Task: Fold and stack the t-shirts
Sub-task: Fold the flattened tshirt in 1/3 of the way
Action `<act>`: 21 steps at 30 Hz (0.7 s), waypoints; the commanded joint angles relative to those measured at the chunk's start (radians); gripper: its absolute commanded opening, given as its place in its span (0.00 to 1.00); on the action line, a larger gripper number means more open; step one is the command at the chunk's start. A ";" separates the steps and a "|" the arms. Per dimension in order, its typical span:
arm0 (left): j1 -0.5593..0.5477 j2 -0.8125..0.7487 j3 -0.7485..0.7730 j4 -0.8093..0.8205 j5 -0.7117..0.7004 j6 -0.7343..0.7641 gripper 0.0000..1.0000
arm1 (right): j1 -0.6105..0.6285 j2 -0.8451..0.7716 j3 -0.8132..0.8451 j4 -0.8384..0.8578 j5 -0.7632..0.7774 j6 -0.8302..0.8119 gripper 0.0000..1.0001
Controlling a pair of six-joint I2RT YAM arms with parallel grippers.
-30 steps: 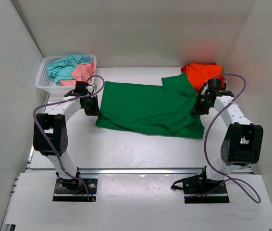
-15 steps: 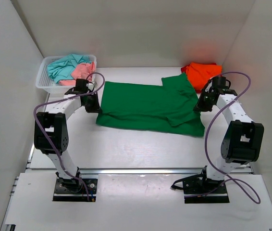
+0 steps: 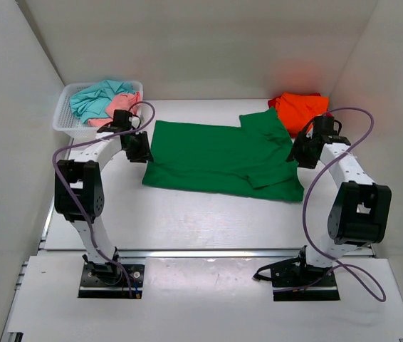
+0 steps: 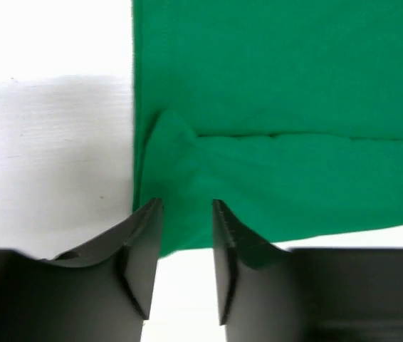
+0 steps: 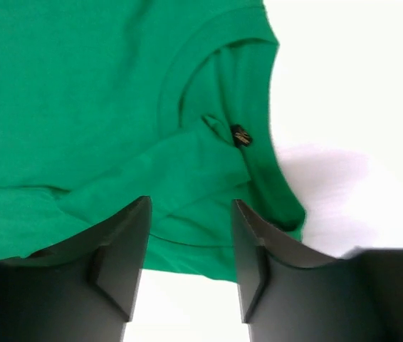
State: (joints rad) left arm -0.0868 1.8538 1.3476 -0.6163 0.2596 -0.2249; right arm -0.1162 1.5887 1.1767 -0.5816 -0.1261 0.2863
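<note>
My right gripper is to help pull the green t-shirt toward my base next, away from the orange t-shirt, and only then will it close on the sleeve's edge (image 3: 285, 127).
A bright green t-shirt (image 3: 219, 158) lies folded lengthwise in the middle of the table. My left gripper (image 3: 139, 148) sits at the shirt's left end. In the left wrist view its jaws (image 4: 186, 206) stand open just off the green cloth (image 4: 280, 107), with nothing between them. My right gripper (image 3: 300, 151) is at the shirt's right end, by the collar. It is open too (image 5: 191, 203), hovering over the green hem (image 5: 80, 107) without gripping it. An orange t-shirt (image 3: 300, 107) lies folded at the back right.
A white mesh basket (image 3: 70, 130) at the back left holds a teal shirt (image 3: 96, 98) and a pink shirt (image 3: 122, 105). White walls close in the table on the left, back and right. Purple cables loop off both arms.
Both grippers were shut on the green shirt's ends and have now opened and let go. The shirt's near edge has settled flat, and both arms have drawn slightly toward the back.
</note>
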 commanded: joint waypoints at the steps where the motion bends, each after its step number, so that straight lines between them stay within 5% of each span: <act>1: -0.066 -0.087 -0.024 0.007 -0.016 0.019 0.41 | 0.049 -0.056 -0.023 0.061 0.045 -0.006 0.44; 8: -0.177 0.019 -0.083 0.073 -0.065 -0.053 0.15 | 0.208 0.010 -0.139 0.155 -0.015 0.071 0.42; 16: -0.232 -0.002 -0.226 -0.085 -0.215 -0.016 0.17 | 0.268 0.042 -0.276 0.144 -0.030 0.085 0.43; 21: -0.266 -0.076 -0.363 -0.141 -0.184 0.007 0.14 | 0.286 -0.028 -0.397 0.144 -0.072 0.103 0.42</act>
State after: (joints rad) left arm -0.3283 1.7790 1.0729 -0.6102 0.1295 -0.2565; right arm 0.1474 1.5833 0.8589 -0.3939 -0.1783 0.3717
